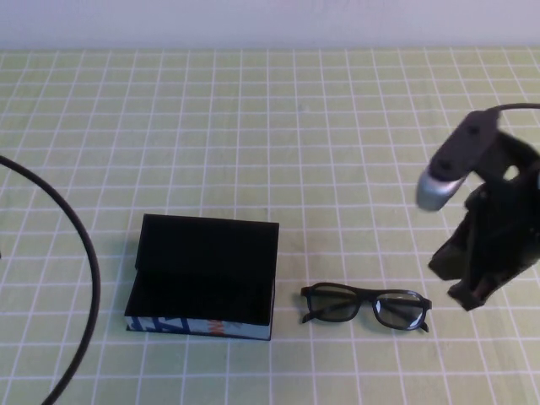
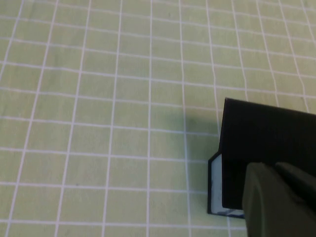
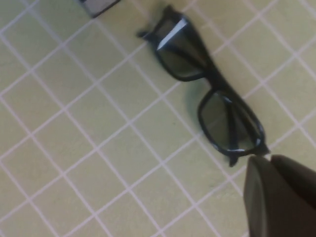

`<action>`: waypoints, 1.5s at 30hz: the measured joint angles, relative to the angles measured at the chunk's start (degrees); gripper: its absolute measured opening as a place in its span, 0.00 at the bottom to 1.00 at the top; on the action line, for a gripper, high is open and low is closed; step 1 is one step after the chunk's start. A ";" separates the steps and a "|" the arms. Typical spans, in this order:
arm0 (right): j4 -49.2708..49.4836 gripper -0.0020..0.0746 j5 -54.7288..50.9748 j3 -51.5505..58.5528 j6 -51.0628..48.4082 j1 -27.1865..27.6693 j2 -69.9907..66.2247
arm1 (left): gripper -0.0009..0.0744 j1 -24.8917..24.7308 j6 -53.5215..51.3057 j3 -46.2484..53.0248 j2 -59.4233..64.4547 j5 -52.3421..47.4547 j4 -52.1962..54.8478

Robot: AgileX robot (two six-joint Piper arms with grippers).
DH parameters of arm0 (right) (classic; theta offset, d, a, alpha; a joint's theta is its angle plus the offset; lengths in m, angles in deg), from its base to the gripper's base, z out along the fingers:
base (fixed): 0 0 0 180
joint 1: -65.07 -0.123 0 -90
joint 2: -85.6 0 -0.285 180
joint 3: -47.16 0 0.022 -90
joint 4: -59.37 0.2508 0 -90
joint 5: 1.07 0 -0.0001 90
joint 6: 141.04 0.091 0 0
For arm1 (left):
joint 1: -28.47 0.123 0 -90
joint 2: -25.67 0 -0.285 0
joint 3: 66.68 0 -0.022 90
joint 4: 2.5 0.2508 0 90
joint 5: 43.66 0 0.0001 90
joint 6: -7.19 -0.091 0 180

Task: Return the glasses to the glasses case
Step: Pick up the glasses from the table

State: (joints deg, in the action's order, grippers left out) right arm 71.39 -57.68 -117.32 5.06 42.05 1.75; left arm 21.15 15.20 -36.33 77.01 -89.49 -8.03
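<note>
The glasses' bridge [image 1: 368,294] [image 3: 211,80] between the two lenses is the next place for my right gripper to go and close, because that holds the glasses by their middle.
The glasses [image 1: 367,305] lie folded on the green checked cloth, lenses facing up, just right of the glasses case [image 1: 202,274]. The case is black, with its lid standing open and a blue, white and orange-red front edge. My right gripper [image 1: 469,299] hangs just right of the glasses, a little above the cloth, shut and empty. In the right wrist view the glasses [image 3: 210,89] lie just beyond its fingertips [image 3: 270,160]. My left gripper [image 2: 274,168] is out of the high view. Its wrist view shows it shut and empty, near the case's raised lid [image 2: 266,143].
A black cable [image 1: 84,253] curves down the left side of the table. The checked cloth [image 1: 270,126] runs back to a pale wall. A corner of the case [image 3: 96,5] shows at the edge of the right wrist view.
</note>
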 joint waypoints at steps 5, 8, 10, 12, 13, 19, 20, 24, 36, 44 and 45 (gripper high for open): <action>-5.26 0.01 -3.52 -5.71 -3.27 -7.11 -8.78 | 0.01 0.00 0.00 0.00 0.89 -1.68 -0.24; -8.31 0.05 -5.58 -9.17 -4.01 -9.64 -13.83 | 0.01 0.00 0.00 0.00 0.89 -2.60 -0.33; -9.17 0.14 -6.28 -10.95 -4.15 -10.41 -16.46 | 0.01 0.00 0.00 0.00 0.89 -3.25 -0.33; -9.20 0.30 -6.37 -12.44 -4.18 -10.68 -18.75 | 0.01 0.00 0.00 0.00 0.89 -3.71 -0.33; -9.20 0.38 -6.08 -13.14 -4.28 -10.68 -19.89 | 0.01 0.00 0.00 0.00 0.89 -4.01 -0.33; -10.00 0.57 -3.17 -14.76 -7.56 -10.68 -25.52 | 0.01 0.00 0.00 0.00 0.89 -4.68 -0.33; -10.12 0.56 -2.65 -14.90 -8.34 -10.68 -26.44 | 0.01 0.00 0.00 0.00 0.89 -4.68 -0.33; -10.35 0.55 -0.96 -14.89 -9.59 -10.68 -29.48 | 0.01 0.00 0.00 0.00 0.89 -4.68 -0.33; -10.27 0.25 0.33 -14.89 -9.96 -10.68 -32.12 | 0.01 0.00 0.00 0.00 0.89 -4.68 -0.33; -9.54 0.05 -1.11 -15.24 -10.18 -10.68 -32.00 | 0.01 0.00 0.00 0.00 0.89 -4.68 -0.33; -9.54 0.05 -1.26 -15.35 -10.18 -10.68 -32.00 | 0.01 0.00 0.00 0.00 0.89 -4.68 -0.33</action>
State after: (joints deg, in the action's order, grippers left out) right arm 61.85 -58.94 -132.67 -5.12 31.37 -30.25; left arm 21.15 15.20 -36.33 77.91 -94.17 -8.35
